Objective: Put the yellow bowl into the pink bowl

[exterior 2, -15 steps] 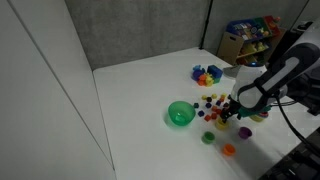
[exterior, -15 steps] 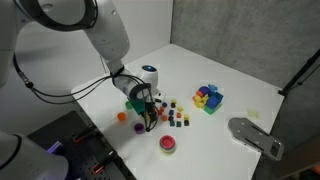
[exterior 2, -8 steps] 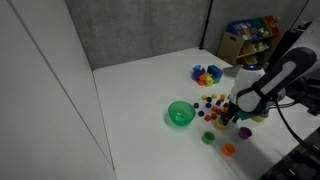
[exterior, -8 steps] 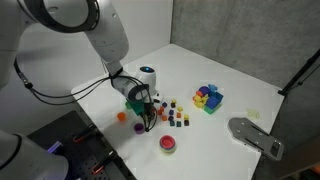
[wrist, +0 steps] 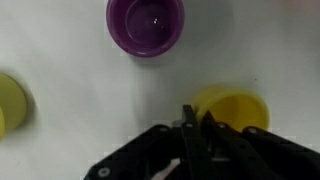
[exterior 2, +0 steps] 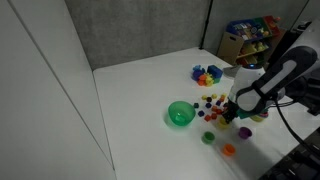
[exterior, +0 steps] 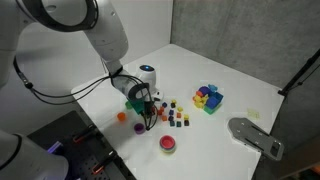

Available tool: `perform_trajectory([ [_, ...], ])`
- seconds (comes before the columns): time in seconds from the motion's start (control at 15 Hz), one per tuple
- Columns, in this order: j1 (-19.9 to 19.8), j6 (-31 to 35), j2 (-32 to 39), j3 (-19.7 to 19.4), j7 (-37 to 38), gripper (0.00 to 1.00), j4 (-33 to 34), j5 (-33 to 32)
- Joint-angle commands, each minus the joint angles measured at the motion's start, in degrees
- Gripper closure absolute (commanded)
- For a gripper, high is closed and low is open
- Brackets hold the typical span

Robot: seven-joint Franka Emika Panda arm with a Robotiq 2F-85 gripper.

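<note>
My gripper is to let go of the yellow bowl inside the pink bowl (exterior: 168, 143), to the right of the small blocks.
In the wrist view the yellow bowl (wrist: 238, 108) sits on the white table at the lower right. My gripper (wrist: 196, 124) is shut, its two dark fingers pinched together on the bowl's left rim. In both exterior views the gripper (exterior: 148, 122) (exterior 2: 226, 121) is down at the table among the small toys and hides the yellow bowl in the first only. The pink bowl (exterior: 168, 144) stands apart from it, nearer the table's front edge in an exterior view.
A purple bowl (wrist: 146, 24) lies just beyond the fingers, and a yellowish round thing (wrist: 8, 104) shows at the left edge. A green bowl (exterior 2: 180, 114), an orange bowl (exterior: 122, 116), scattered small blocks (exterior: 176, 116) and a toy stack (exterior: 208, 98) surround the gripper.
The jaws have closed from wide open onto the yellow bowl's rim. The arm has shifted a little, and the other objects have stayed where they were.
</note>
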Motion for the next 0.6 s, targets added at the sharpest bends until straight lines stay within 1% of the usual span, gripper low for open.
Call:
perform_trajectory([
  [0.0,-0.06,-1.50,-2.93,-0.53,-1.08,0.96,-0.42,1.00],
  [0.33,-0.17,-3.18,-6.63,-2.26,-0.66,0.95,-0.82,0.60],
  [0.53,-1.37,-4.53,-8.13,-3.25,-1.04,0.95,-0.56,0.60],
])
